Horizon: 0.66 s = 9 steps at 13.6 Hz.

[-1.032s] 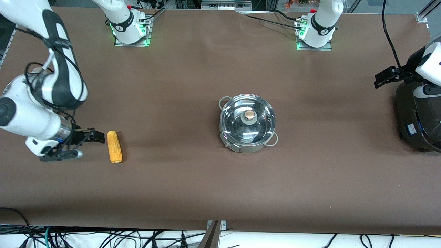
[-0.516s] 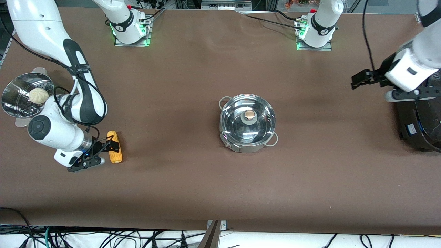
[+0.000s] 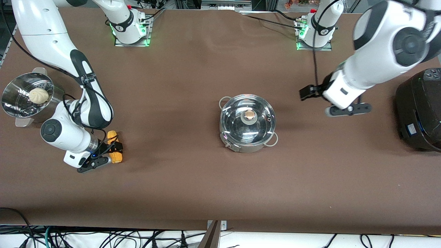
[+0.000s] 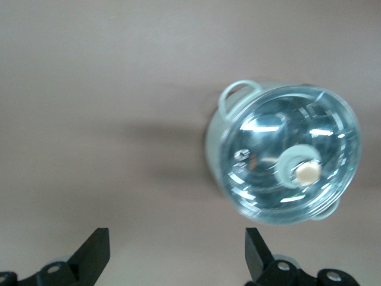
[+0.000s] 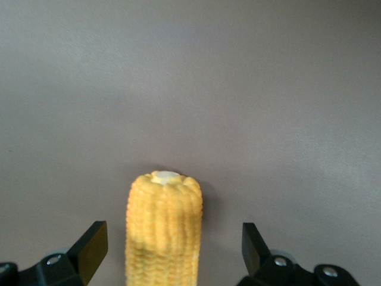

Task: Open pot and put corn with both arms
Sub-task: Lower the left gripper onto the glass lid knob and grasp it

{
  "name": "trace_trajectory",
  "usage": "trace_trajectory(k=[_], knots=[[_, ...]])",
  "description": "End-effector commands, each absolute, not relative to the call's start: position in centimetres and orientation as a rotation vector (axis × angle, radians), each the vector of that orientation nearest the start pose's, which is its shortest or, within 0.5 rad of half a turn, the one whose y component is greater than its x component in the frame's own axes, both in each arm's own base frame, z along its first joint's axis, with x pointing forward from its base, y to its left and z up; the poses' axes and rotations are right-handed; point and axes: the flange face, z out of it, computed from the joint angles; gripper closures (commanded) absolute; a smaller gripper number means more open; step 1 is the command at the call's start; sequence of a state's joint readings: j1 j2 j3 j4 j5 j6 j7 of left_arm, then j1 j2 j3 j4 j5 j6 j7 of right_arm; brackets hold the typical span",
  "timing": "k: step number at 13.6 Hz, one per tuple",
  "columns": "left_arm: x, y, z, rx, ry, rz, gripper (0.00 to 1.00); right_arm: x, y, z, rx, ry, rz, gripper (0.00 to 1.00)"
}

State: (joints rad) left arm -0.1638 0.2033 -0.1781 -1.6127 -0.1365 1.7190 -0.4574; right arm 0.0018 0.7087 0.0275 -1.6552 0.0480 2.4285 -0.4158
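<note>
I should next move my left gripper over to the glass lid's knob (image 3: pixel 249 115) (image 4: pixel 308 173) on top of the steel pot and close it there to open the pot.
The steel pot (image 3: pixel 247 124) stands mid-table with its glass lid on, knob (image 3: pixel 249 114) on top. It also shows in the left wrist view (image 4: pixel 286 158). The yellow corn (image 3: pixel 116 157) lies on the table toward the right arm's end. My right gripper (image 3: pixel 113 148) is open and low over the corn, a finger on each side, not closed on it. The right wrist view shows the cob (image 5: pixel 165 232) between the open fingers of the right gripper (image 5: pixel 172 241). My left gripper (image 3: pixel 310 93) is open and empty over the table beside the pot; its wrist view shows it (image 4: pixel 177 256) wide apart.
A perforated steamer basket (image 3: pixel 13 100) with a white bun (image 3: pixel 38 95) stands at the right arm's end of the table. A big black rice cooker (image 3: pixel 418 110) stands at the left arm's end.
My right gripper has come down over the corn and now straddles it. My left arm has swung from the rice cooker toward the pot.
</note>
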Motion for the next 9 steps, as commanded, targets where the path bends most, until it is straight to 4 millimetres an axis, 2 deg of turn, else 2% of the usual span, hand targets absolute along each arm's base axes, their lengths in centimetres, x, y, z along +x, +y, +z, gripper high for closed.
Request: trace_trajectory(k=[1, 5, 7, 9], knots=[[58.6, -26.0, 47.2, -3.277, -0.248, 0.239, 0.00, 68.4, 0.7, 19.4, -3.015, -0.659, -0.131, 0.00], [56.7, -33.7, 42.9, -3.247, -0.308, 0.274, 0.00, 67.3, 0.7, 17.9, -3.020, -0.658, -0.142, 0.00], [55.8, -36.5, 40.8, -3.241, -0.272, 0.269, 0.00, 67.1, 0.8, 17.6, -3.019, -0.657, -0.142, 0.00], [55.5, -38.4, 39.4, -3.226, -0.232, 0.253, 0.01, 67.1, 0.9, 17.6, -3.020, -0.655, -0.142, 0.00]])
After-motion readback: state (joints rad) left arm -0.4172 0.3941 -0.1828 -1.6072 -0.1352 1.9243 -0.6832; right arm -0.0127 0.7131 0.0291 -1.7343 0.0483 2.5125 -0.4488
